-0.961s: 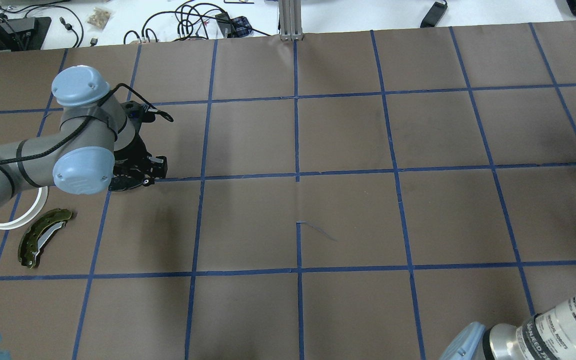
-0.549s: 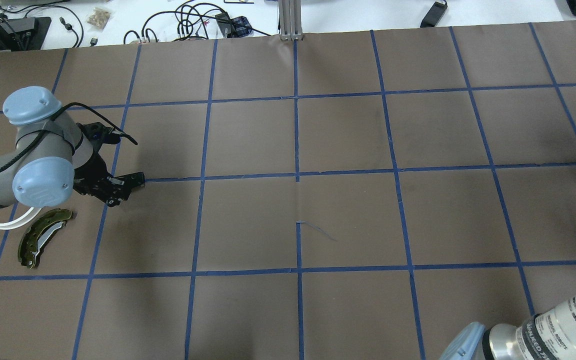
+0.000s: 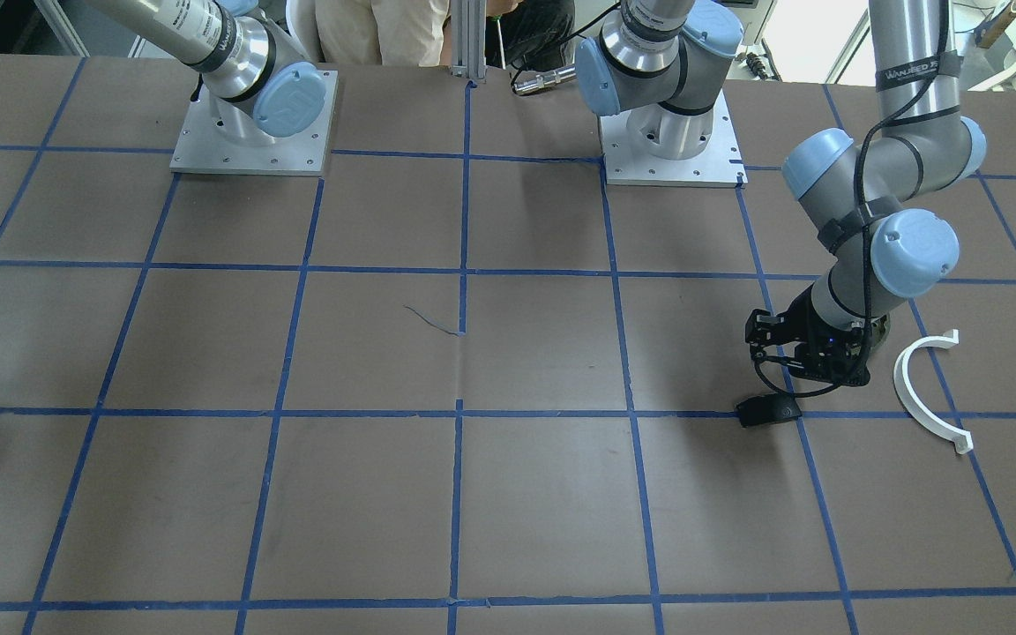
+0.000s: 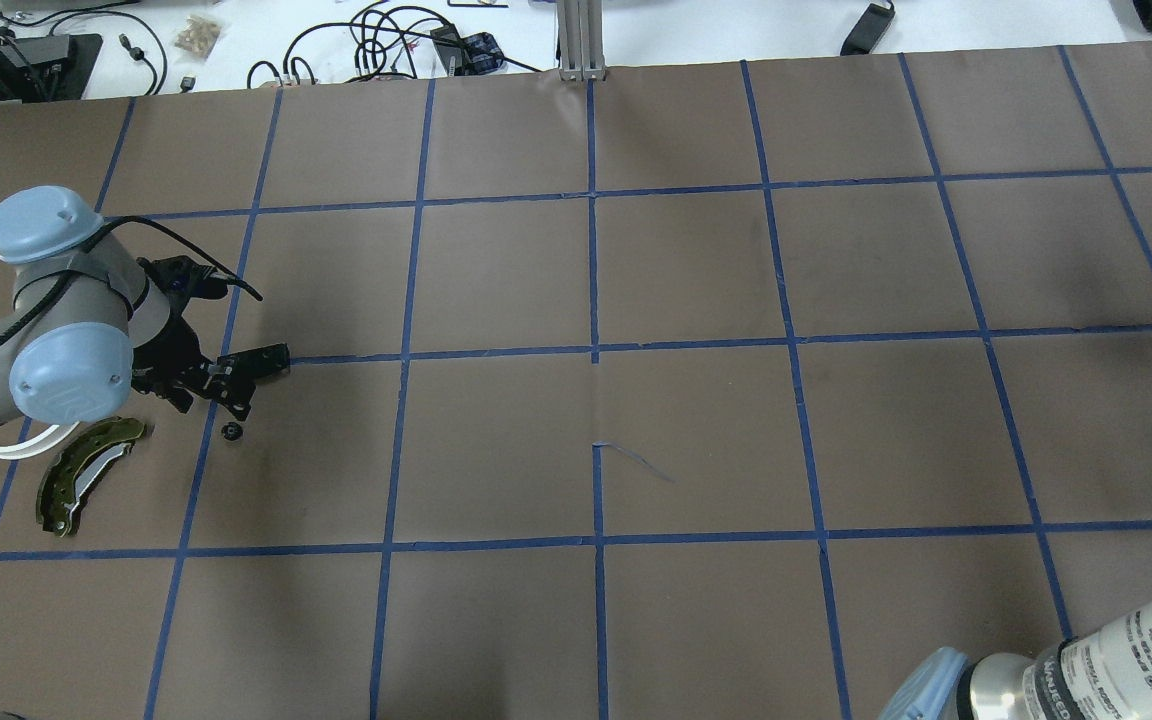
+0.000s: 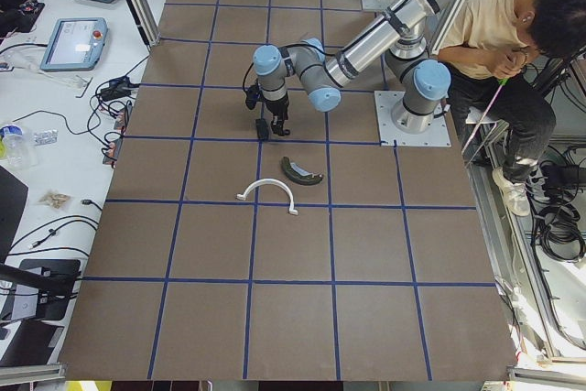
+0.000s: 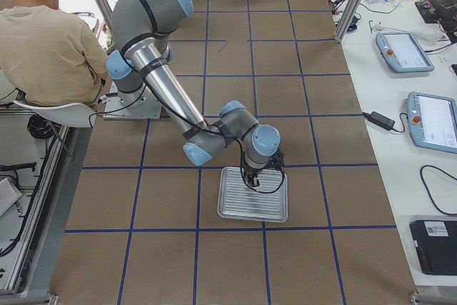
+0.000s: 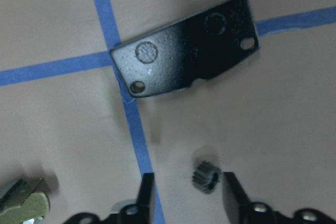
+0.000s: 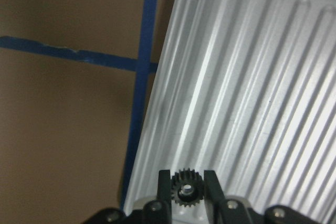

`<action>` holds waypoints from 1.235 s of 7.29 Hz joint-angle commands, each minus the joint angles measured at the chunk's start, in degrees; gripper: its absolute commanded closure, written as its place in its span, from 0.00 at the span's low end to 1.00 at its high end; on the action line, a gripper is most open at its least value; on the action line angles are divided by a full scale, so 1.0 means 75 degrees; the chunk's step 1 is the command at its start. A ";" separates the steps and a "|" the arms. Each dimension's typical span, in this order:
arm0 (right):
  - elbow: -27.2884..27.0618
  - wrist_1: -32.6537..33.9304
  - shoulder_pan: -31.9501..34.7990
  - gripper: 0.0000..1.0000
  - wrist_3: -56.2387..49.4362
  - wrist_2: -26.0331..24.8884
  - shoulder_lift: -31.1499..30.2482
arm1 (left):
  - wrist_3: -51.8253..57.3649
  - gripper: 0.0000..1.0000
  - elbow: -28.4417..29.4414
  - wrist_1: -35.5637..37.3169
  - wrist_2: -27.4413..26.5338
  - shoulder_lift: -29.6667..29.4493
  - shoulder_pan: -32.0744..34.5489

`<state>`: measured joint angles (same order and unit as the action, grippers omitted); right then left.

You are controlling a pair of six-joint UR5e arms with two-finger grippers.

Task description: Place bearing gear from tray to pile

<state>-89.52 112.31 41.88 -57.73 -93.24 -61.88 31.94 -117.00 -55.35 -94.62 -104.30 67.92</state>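
Next, the right gripper releases the bearing gear, now over the ribbed metal tray, on the table (image 3: 504,351) beside the middle tape line's gap.
In the left wrist view my left gripper (image 7: 188,181) is open, and a small black bearing gear (image 7: 206,176) lies on the brown table between its fingers. This gear (image 4: 230,431) sits beside the pile: a flat black plate (image 4: 262,361), an olive-green brake shoe (image 4: 86,472) and a white half-ring (image 4: 28,444). The left gripper (image 4: 219,398) hovers just above it. My right gripper (image 8: 184,181) is shut on a second bearing gear (image 8: 184,191) over the ribbed metal tray (image 8: 252,77) at the table's far right end (image 6: 243,216).
A person (image 5: 499,34) sits behind the robot's bases. An aluminium post (image 4: 581,40) stands at the table's far edge. Cables and tablets lie on the white side benches (image 5: 78,43). Blue tape lines grid the brown table.
My left arm has swung left and nearer the pile. A small gear now shows on the table beside the black plate; it was not visible before.
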 commanded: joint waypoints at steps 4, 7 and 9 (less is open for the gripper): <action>-0.0554 -0.2143 0.2928 1.00 0.4474 0.0853 -0.2152 | -0.0530 0.06 0.0271 -0.0283 0.0007 0.0475 0.0504; -0.1597 -0.1608 0.5224 1.00 0.7967 0.1450 -0.2729 | -0.1688 0.04 0.2199 -0.3753 0.0019 0.1224 0.1147; -0.1903 -0.0802 0.6748 1.00 1.0042 0.1497 -0.2626 | -0.2277 0.04 0.2779 -0.4327 0.0471 0.1670 0.2026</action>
<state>-102.19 101.95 85.44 7.93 -82.50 -82.02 17.10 -98.91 -84.83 -93.56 -93.84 79.37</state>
